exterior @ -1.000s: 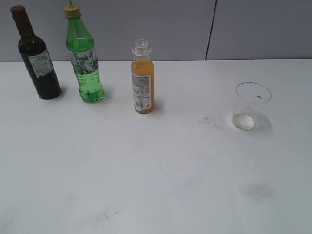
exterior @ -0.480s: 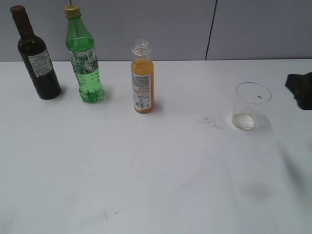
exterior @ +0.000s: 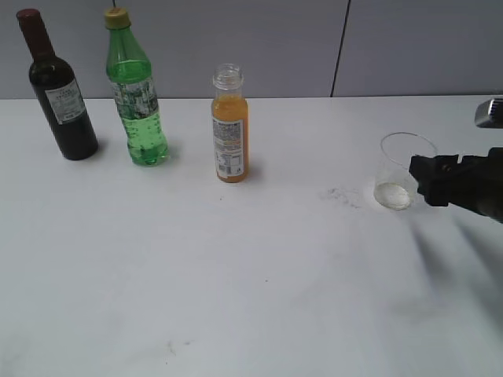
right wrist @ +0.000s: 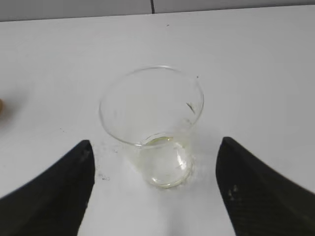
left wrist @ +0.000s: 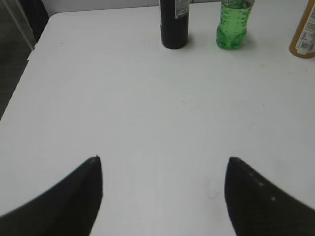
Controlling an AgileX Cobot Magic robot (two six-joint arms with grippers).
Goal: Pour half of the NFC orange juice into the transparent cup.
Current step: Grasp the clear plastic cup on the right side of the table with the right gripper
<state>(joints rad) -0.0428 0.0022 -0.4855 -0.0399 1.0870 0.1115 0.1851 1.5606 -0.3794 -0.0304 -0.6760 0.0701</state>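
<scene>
My right gripper should next close around the lower half of the transparent cup (exterior: 394,188) (right wrist: 163,161), so that the cup's rim stays free for the orange juice.
The NFC orange juice (exterior: 229,126) stands upright and uncapped at the back middle of the white table; its lower edge shows in the left wrist view (left wrist: 305,35). The transparent cup (exterior: 397,169) stands upright at the right with a thin film of pale liquid at its bottom. My right gripper (exterior: 423,182) is open just right of the cup, not touching it. In the right wrist view the cup (right wrist: 147,101) sits just ahead of the wide-open gripper (right wrist: 154,142). My left gripper (left wrist: 162,161) is open and empty over bare table, out of the exterior view.
A dark wine bottle (exterior: 59,94) and a green bottle with a yellow cap (exterior: 137,102) stand at the back left, left of the juice; both show in the left wrist view (left wrist: 174,24) (left wrist: 235,24). Dark smudges (exterior: 339,195) mark the table left of the cup.
My right gripper came in from the right edge and moved left up to the cup. The bottles and the cup have not moved.
</scene>
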